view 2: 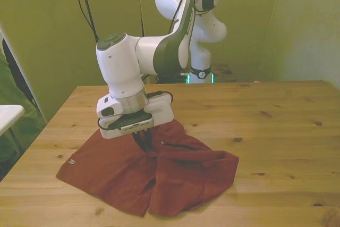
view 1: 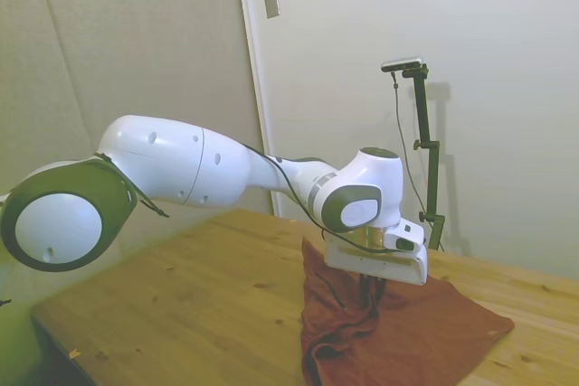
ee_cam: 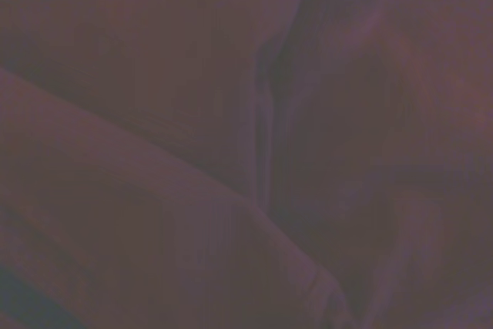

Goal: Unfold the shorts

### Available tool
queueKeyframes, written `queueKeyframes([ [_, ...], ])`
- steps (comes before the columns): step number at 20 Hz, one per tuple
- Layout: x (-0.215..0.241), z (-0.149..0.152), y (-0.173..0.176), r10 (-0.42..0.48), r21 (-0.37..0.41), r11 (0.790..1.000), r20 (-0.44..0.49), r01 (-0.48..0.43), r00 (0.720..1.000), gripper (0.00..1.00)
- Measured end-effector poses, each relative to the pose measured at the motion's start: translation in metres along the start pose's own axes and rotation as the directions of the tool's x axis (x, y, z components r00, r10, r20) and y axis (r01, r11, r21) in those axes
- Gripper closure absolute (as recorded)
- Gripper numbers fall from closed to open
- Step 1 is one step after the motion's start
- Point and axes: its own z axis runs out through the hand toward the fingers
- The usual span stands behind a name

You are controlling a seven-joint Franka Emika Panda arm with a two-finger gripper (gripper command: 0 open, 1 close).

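Next, my gripper lets go of the shorts' folded part on the bare table (view 1: pixel 235 303) next to the shorts' bunched fold, toward my base.
The rust-red shorts (view 2: pixel 175 176) lie rumpled on the wooden table (view 2: pixel 276 131), one part folded over and bunched up under the gripper. A small pale tag (view 2: pixel 70 160) shows near the corner at the front view's left, and a thin dark trim line (view 2: pixel 179 145) runs near the raised fold. My gripper (view 2: pixel 144 141) points straight down into the middle of the shorts (view 1: pixel 407 332), its dark fingers close together with fabric gathered between them. In the side view the gripper (view 1: pixel 371 294) stands at a raised ridge of cloth. Dim folds of the shorts (ee_cam: pixel 192 113) fill the wrist view.
Bare table (view 1: pixel 181 305) stretches around the garment, widest toward the front view's right. A white surface (view 2: pixel 8 114) and green cloth (view 2: pixel 21 115) stand beyond the table's edge at the front view's left. The picture's bottom edge runs just below the shorts in the front view.
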Motion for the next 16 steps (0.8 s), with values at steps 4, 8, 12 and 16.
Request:
queueKeyframes([
  [4, -0.013, -0.028, -0.011, 0.002, 0.001, 1.0, -0.021, -0.002, 1.0, 1.0],
  [8, -0.047, -0.053, -0.04, -0.054, -0.039, 0.998, -0.046, 0.052, 0.998, 1.0],
  [12, -0.11, -0.059, -0.101, -0.164, -0.114, 0.982, -0.084, 0.154, 0.983, 1.0],
  [16, -0.191, -0.044, -0.153, -0.287, -0.187, 0.945, -0.086, 0.268, 0.954, 1.0],
])
